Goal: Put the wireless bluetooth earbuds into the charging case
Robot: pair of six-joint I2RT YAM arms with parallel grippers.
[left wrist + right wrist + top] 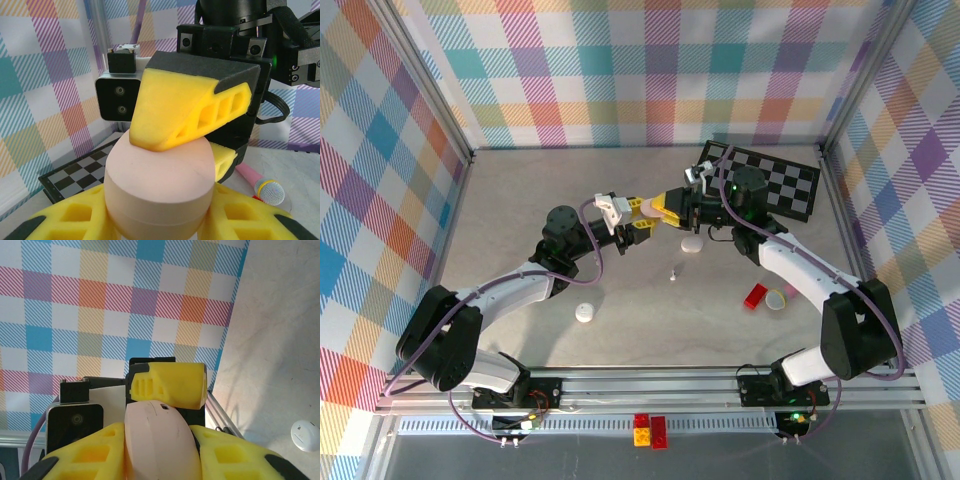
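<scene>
Next, I set the pink charging case, now held above the table by both grippers, between the pale round case and the red block (715, 271) with my right gripper.
A pale pink pebble-like charging case (160, 185) is held above the table between both grippers, lid closed. My left gripper (640, 215) is shut on its lower half, yellow fingers (65, 220) pressing from either side. My right gripper (672, 208) is shut on the same case (157, 445) from the other end; one of its fingers (190, 107) lies over the lid. In the right wrist view the left gripper's finger (170, 385) sits above the case. One tiny white earbud (674, 273) lies on the table below the grippers. The other earbuds are out of view.
A pale round case (691, 244) rests just under the right gripper and a white round case (585, 313) lies near the left arm. A red block (755, 296) and a small pink-yellow object (777, 299) sit at the right. A checkerboard (765, 178) lies at the back.
</scene>
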